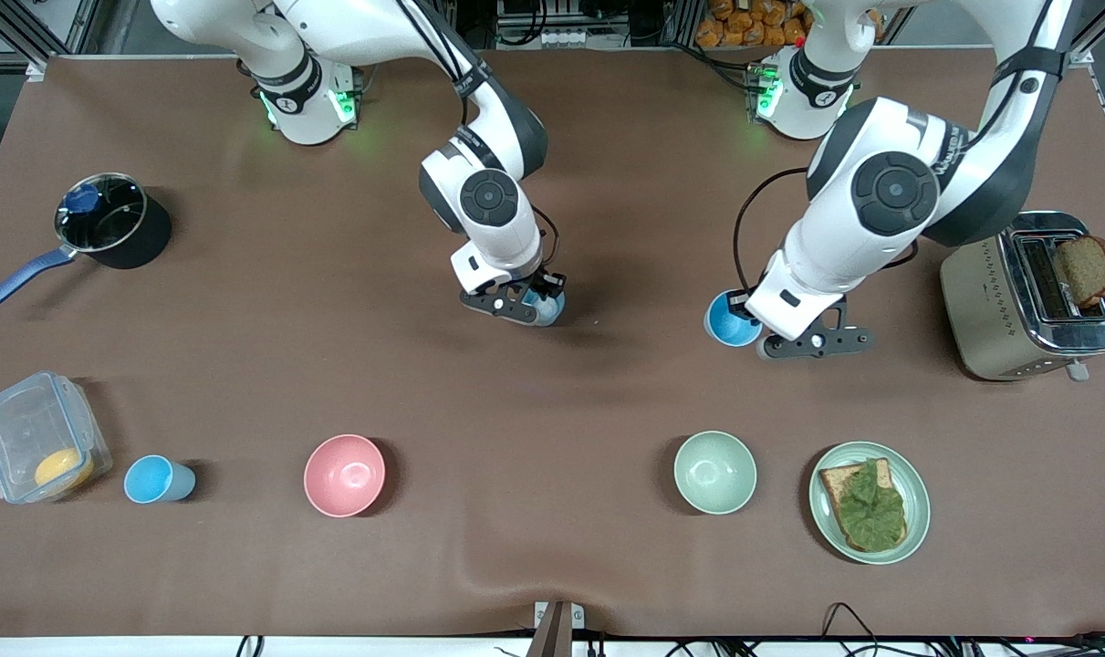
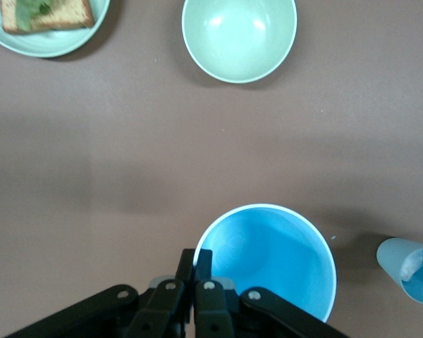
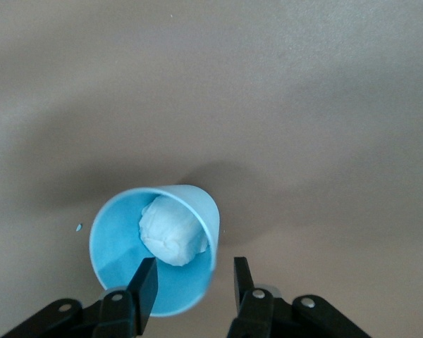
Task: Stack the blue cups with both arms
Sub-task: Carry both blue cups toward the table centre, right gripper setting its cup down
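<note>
My left gripper is going to release its bright blue cup inside the blue cup (image 1: 536,299) (image 2: 417,273) that my right gripper straddles.
My left gripper (image 1: 753,324) is shut on the rim of a bright blue cup (image 1: 730,319), one finger inside and one outside (image 2: 195,255); the cup (image 2: 268,260) is upright and looks empty. My right gripper (image 1: 534,301) is open at a second blue cup (image 1: 549,307) on the table's middle. In the right wrist view that gripper (image 3: 194,273) straddles the cup's wall, and the cup (image 3: 155,253) holds a white wad (image 3: 173,231). This cup also shows in the left wrist view (image 2: 409,267). A third blue cup (image 1: 155,479) stands beside the plastic box.
A pink bowl (image 1: 344,474), a pale green bowl (image 1: 714,472) and a plate (image 1: 917,511) with toast and lettuce lie nearer the front camera. A toaster (image 1: 999,301) stands at the left arm's end. A lidded pot (image 1: 109,224) and a plastic box (image 1: 23,429) are at the right arm's end.
</note>
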Robot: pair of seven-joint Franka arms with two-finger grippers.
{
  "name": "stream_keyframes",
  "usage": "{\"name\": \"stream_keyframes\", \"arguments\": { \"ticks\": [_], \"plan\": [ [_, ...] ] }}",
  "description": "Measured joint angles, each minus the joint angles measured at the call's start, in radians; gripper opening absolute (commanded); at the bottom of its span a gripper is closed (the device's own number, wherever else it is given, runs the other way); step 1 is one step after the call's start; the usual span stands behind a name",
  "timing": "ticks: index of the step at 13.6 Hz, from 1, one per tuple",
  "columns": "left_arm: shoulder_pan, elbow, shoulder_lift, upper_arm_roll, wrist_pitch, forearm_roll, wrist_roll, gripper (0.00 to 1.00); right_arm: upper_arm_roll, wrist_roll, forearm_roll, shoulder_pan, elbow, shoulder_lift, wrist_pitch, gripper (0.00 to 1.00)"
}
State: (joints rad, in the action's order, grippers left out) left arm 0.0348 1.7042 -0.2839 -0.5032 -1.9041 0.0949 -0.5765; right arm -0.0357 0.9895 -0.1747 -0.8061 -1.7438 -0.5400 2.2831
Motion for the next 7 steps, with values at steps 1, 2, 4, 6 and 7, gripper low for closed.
{"name": "stream_keyframes", "arguments": {
  "ticks": [1,2,4,6,7],
  "plan": [
    [-0.009,0.0,-0.004,-0.002,0.0,-0.008,-0.011,0.0,-0.005,0.0,0.0,0.0,0.007,0.0,-0.001,0.83],
    [-0.021,0.001,-0.006,-0.009,0.0,-0.014,-0.013,0.0,-0.012,0.0,0.0,0.001,0.019,0.001,-0.013,0.87],
    [-0.063,0.001,-0.005,-0.025,0.001,-0.017,-0.058,0.0,-0.025,-0.011,0.0,0.02,0.079,0.011,-0.123,0.91],
    [-0.111,0.002,-0.006,-0.031,0.002,-0.017,-0.105,0.0,-0.032,-0.074,0.0,0.071,0.179,0.03,-0.304,0.95],
    [-0.131,0.003,-0.007,-0.032,0.002,-0.02,-0.12,0.0,-0.033,-0.118,0.0,0.104,0.221,0.044,-0.378,0.97]
  ]
}}
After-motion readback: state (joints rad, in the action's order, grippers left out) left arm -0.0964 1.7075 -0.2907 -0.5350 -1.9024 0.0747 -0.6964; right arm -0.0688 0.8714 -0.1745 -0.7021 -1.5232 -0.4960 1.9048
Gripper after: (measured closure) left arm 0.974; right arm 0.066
